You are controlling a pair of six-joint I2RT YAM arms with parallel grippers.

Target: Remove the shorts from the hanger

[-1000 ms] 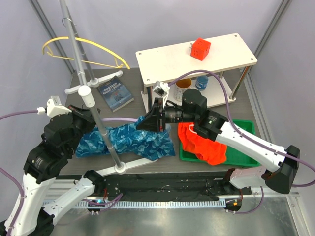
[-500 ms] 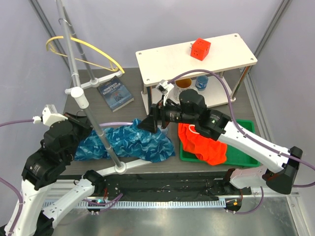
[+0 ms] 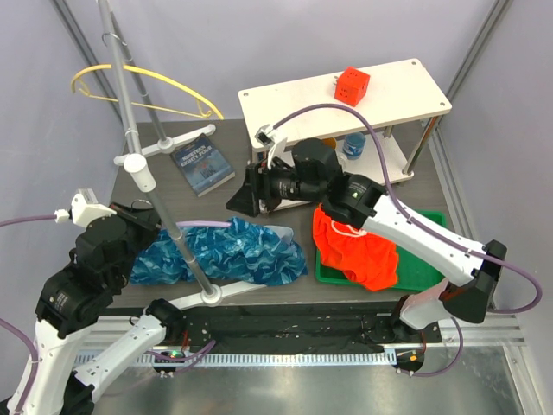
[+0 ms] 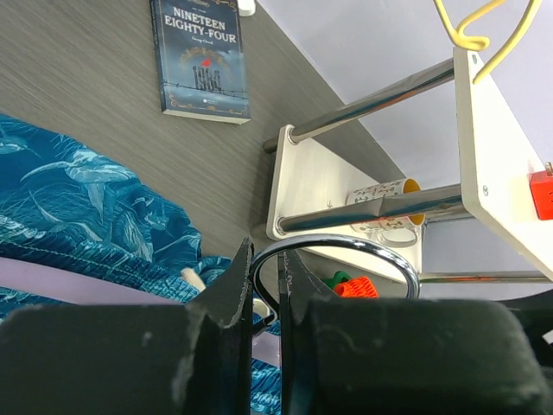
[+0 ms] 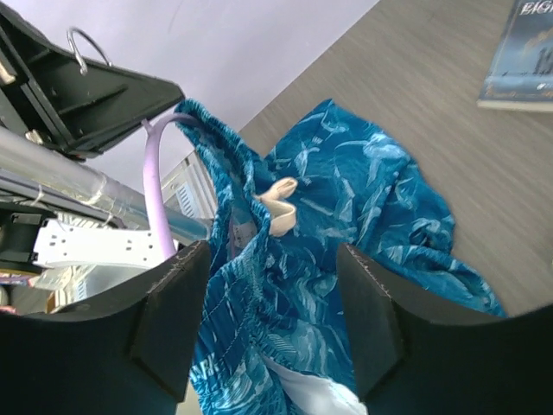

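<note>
The hanger's arm runs inside the waistband, so my right gripper needs to pinch the waistband's far end [image 5: 232, 290] and pull it off while my left gripper keeps hold of the hook.
The blue-teal shorts [image 3: 229, 252] lie spread on the table, with a lilac hanger [image 3: 207, 223] still running into their waistband [image 5: 259, 216]. My left gripper [image 3: 145, 218] is shut on the hanger's chrome hook [image 4: 346, 249] at the shorts' left end. Above the shorts' far edge hovers my right gripper [image 3: 238, 197]; it is open, holds nothing, and the cloth [image 5: 346, 199] lies beyond its jaws. The orange shorts [image 3: 356, 251] sit crumpled in the green tray [image 3: 425, 270] at the right.
A metal rack pole [image 3: 164, 207] rises from its base [image 3: 209, 296] in front of the shorts and carries a yellow hanger [image 3: 147, 86]. A book [image 3: 203, 162] lies at the back. A white shelf [image 3: 406, 108] holds a red cube [image 3: 352, 86], with mugs [image 3: 352, 145] underneath.
My right gripper has opened, let go of the blue-teal shorts and drawn back up toward the far left. The shorts have settled flatter. My left arm has shifted slightly left.
</note>
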